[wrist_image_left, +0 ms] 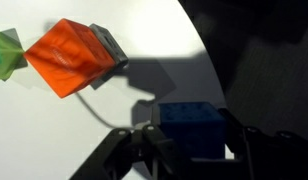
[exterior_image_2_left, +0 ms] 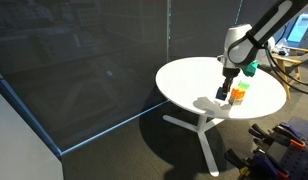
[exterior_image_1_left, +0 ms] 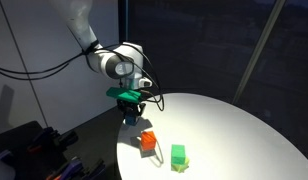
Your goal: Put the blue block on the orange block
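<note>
My gripper is going to put the blue block down on the top side of the orange block (exterior_image_1_left: 148, 134) (wrist_image_left: 68, 58) beside the green block.
My gripper (wrist_image_left: 190, 140) is shut on the blue block (wrist_image_left: 192, 126), which sits between the dark fingers in the wrist view. In an exterior view the gripper (exterior_image_1_left: 130, 113) holds the blue block (exterior_image_1_left: 130, 117) above the white round table (exterior_image_1_left: 224, 120), a little left of and above the orange block (exterior_image_1_left: 148, 141). The orange block (wrist_image_left: 72, 56) lies on a grey block at the upper left of the wrist view. In the other exterior view the gripper (exterior_image_2_left: 225, 93) hangs beside the orange block (exterior_image_2_left: 236, 97).
A bright green block (exterior_image_1_left: 178, 155) lies on a yellow-green block right of the orange one; it shows at the wrist view's left edge (wrist_image_left: 6, 52). The table edge and dark floor lie close behind the gripper. Dark glass panels stand along one side of the table.
</note>
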`<state>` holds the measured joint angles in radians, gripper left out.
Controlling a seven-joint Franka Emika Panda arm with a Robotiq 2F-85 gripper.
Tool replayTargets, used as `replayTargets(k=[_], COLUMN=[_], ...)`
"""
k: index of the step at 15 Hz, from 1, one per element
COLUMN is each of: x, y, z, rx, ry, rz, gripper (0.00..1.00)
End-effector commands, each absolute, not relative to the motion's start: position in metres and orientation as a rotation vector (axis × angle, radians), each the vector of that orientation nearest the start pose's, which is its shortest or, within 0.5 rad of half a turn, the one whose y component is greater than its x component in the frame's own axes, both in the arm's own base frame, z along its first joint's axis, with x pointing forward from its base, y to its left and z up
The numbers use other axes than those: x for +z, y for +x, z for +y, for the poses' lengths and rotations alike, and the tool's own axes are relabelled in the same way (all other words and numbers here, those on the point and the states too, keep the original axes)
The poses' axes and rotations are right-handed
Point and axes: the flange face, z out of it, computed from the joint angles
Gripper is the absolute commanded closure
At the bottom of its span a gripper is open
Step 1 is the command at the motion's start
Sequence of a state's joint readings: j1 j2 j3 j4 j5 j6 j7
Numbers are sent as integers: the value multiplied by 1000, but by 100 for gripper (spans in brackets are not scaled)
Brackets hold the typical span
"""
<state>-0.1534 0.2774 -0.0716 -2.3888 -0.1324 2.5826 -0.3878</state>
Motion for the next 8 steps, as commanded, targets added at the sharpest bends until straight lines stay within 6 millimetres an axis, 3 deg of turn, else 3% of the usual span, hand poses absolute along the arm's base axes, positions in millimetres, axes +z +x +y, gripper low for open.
replayTargets(k=[1, 8], x=[221, 246], y=[469, 452], z=[-115, -139], rx=[168, 171], ry=[-3177, -3181], rz=[-427, -290], gripper=[66, 66])
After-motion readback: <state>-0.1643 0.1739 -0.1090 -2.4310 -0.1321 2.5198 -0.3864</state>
